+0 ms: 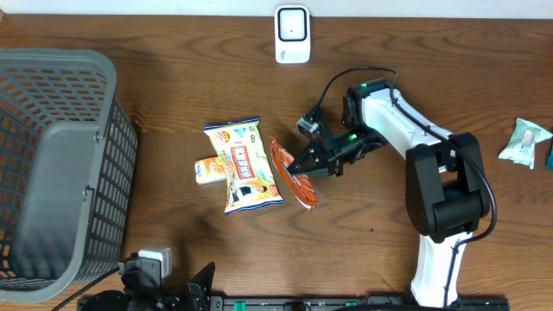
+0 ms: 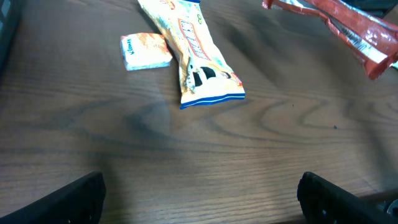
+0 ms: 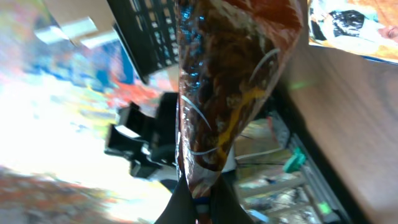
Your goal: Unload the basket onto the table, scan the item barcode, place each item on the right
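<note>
My right gripper has the red-orange snack packet. It will let go of the packet on the bare wood (image 1: 309, 154) next to the yellow snack bag.
The item is a red-orange snack packet (image 1: 307, 192), lifted edge-up off the table, and my right gripper (image 1: 296, 166) is shut on its side. In the right wrist view the packet (image 3: 230, 93) rises from between the dark fingertips (image 3: 186, 208) and fills the centre. It also shows at the top right of the left wrist view (image 2: 348, 31). The white barcode scanner (image 1: 292, 34) stands at the table's back edge. My left gripper (image 2: 199, 202) is open high over bare wood near the front edge (image 1: 200, 281), nothing between its fingers (image 2: 74, 199).
A yellow snack bag (image 1: 242, 166) and a small orange box (image 1: 207, 170) lie just left of the held packet. A grey mesh basket (image 1: 52, 173) fills the left side. A teal packet (image 1: 524, 142) lies at the far right.
</note>
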{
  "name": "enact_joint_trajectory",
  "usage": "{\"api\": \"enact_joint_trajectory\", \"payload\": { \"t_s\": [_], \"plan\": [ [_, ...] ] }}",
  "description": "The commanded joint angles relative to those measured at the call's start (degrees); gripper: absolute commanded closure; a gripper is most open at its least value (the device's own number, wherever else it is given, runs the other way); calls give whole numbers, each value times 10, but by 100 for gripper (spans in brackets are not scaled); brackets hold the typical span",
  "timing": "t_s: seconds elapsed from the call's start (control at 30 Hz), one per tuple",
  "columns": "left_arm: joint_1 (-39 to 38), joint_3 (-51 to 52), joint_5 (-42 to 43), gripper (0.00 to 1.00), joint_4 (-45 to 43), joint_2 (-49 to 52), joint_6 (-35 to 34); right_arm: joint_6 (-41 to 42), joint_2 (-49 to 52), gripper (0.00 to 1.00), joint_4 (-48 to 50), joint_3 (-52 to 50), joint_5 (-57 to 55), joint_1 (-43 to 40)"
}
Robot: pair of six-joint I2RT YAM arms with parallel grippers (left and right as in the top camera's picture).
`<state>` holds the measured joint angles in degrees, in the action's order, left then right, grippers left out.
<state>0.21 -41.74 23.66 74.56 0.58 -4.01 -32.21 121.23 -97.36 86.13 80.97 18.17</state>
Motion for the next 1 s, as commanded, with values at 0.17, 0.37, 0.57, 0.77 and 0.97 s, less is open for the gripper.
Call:
{"api": "enact_joint_trajectory", "payload": {
  "t_s": [0.17, 0.37, 0.57, 0.77, 0.97],
  "plan": [
    [-2, -3, 1, 2, 0, -4, 10, 177, 3, 99, -2, 4, 69, -1],
    [-2, -3, 1, 2, 0, -4, 10, 342, 3, 99, -2, 4, 45, -1],
    [-2, -3, 1, 2, 0, -4, 10, 354, 3, 99, -2, 4, 40, -1],
    [-2, -3, 1, 2, 0, -4, 10, 354, 3, 98, -2, 4, 36, -1],
    [-2, -3, 1, 2, 0, -4, 10, 265, 3, 99, 182, 4, -25, -3]
  ]
}}
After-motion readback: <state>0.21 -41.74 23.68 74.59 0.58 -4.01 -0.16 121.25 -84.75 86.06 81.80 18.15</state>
